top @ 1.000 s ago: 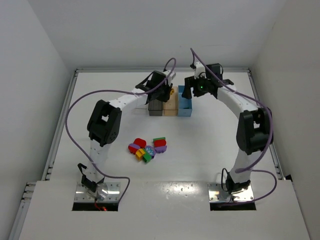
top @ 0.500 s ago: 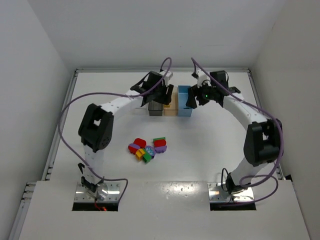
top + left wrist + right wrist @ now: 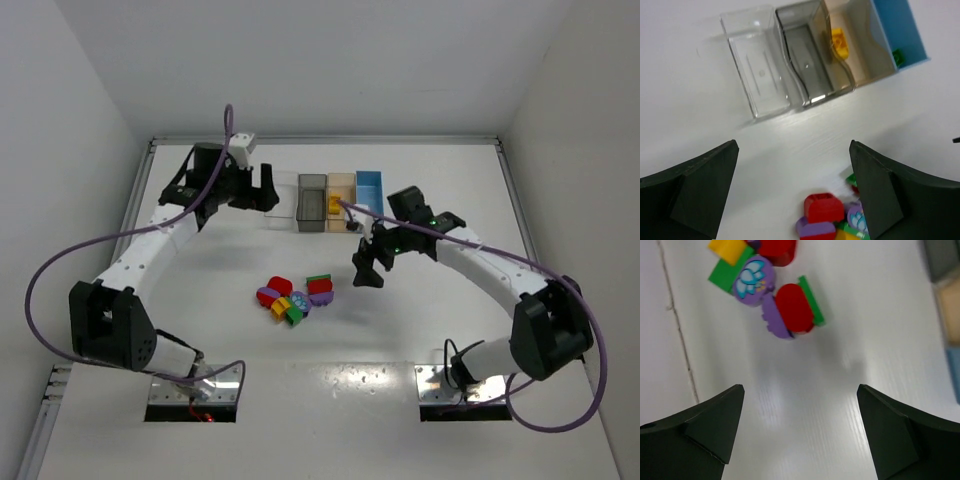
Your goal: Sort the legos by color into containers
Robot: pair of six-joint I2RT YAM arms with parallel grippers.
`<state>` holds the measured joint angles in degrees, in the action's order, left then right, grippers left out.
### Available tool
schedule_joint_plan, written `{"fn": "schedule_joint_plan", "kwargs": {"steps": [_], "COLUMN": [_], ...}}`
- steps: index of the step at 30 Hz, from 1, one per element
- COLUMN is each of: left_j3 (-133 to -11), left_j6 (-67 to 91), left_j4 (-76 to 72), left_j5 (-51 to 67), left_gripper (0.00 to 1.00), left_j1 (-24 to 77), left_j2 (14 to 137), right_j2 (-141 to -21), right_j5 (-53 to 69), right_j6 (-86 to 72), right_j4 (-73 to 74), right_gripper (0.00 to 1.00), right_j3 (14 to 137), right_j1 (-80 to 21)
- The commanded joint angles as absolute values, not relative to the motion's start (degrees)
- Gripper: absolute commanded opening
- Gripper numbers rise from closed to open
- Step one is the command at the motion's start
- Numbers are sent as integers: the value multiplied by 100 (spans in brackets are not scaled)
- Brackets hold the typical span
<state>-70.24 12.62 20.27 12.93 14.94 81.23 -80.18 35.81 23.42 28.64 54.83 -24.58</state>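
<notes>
I need to close my left gripper on the yellow brick (image 3: 281, 307) (image 3: 845, 235) in the pile, beside the green brick and the purple flower-print brick.
The legos lie in a small heap (image 3: 295, 296) mid-table: red (image 3: 824, 207), purple, yellow (image 3: 727, 249) and green (image 3: 724, 275) bricks, plus a purple one with a flower print (image 3: 754, 280). Four containers stand in a row at the back: clear (image 3: 757, 75), smoky grey (image 3: 807, 60), tan (image 3: 862, 55) holding a yellow brick (image 3: 839, 42), and light blue (image 3: 890, 20) holding a green brick (image 3: 898, 56). My left gripper (image 3: 262, 190) hangs open and empty, left of the clear bin. My right gripper (image 3: 368, 268) is open and empty, just right of the heap.
A raised rail (image 3: 320, 140) borders the white table at the back and sides. White walls close in on three sides. The arm bases (image 3: 195, 385) sit at the near edge, and purple cables loop off both arms.
Both arms have left the bins. The left gripper swung left and opened wide. The right gripper came down toward the heap and opened wider.
</notes>
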Motion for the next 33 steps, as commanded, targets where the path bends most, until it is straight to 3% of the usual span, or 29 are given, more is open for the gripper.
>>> {"fn": "schedule_joint_plan", "kwargs": {"steps": [1,3,6,8,10,13,25,33], "left_j3": [-6839,-6515,-5900,-5644,-5318,-5099,-5931,-6310], "left_j6": [660,440,369,369,239,-166,-1344,-1661], "left_j4": [2812,2927,2927,2927,3014,3427,4789,5458], "left_j5": [2126,2426,1909,1530,1870,2030,1854,1091], "left_gripper": [100,100,97,91,78,72,71,74], "left_j1": [1187,1064,1063,1063,1063,1388,2380,3286], "left_j2": [7858,7542,6875,6393,6075,5608,5994,6512], "right_j2": [-8182,-8428,-8806,-8929,-8982,-9122,-8385,-7717], "right_j5": [3946,3894,3894,3894,3666,3533,2707,2602], "right_j6": [3189,3278,3200,2998,2822,2400,1652,1600], "right_j4": [3119,3120,2989,2709,2436,2145,1749,1925], "right_gripper": [96,96,96,96,96,96,94,94], "right_j3": [5589,5748,6011,6064,6064,6064,5476,5106], "right_j1": [-2917,-3225,-3506,-3743,-3902,-4025,-3464,-2629]}}
